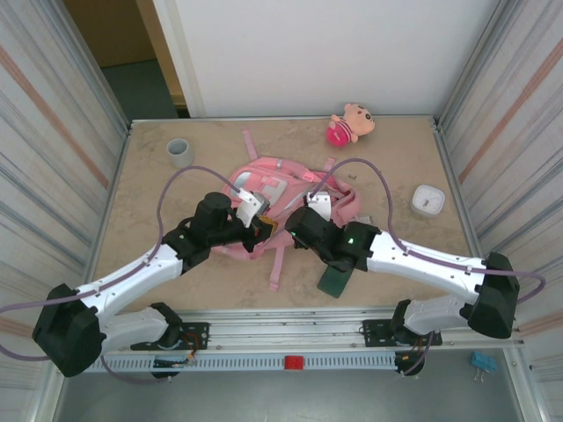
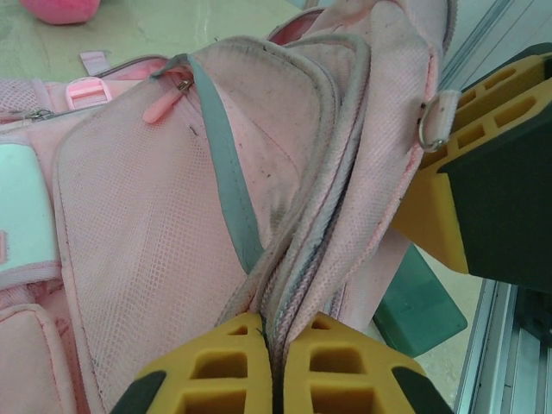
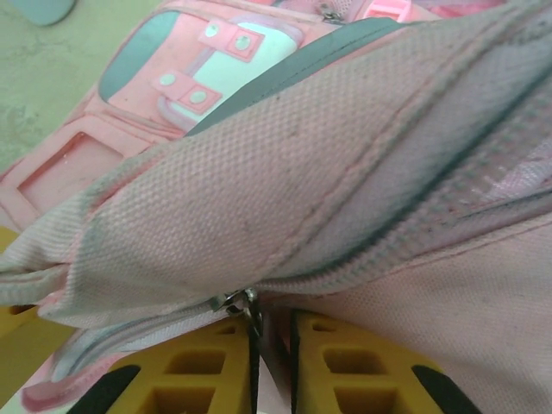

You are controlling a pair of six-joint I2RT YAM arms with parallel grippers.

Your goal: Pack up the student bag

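The bunched fold of pocket fabric in my left gripper is away from the slider, so that gripper should open and grab the zipper tape (image 3: 177,318) close beside the slider.
The student bag (image 1: 274,186), a soft pink backpack, lies in the middle of the table with its straps spread out. My left gripper (image 1: 262,230) is at the bag's near left edge, shut on a bunched fold of pink fabric and zipper tape (image 2: 289,285). My right gripper (image 1: 296,220) is at the near right edge. Its yellow fingers (image 3: 345,362) stand almost together on a pink zipper pull, with the metal slider (image 3: 241,302) right at their tips. The bag's pink fabric (image 3: 285,172) rises just above them. The two grippers are close together on the same raised edge.
A dark green flat block (image 1: 335,280) lies on the table under my right arm, near the front edge. A grey cup (image 1: 180,152) stands at the back left, a pink plush doll (image 1: 350,123) at the back, and a small white box (image 1: 428,201) at the right.
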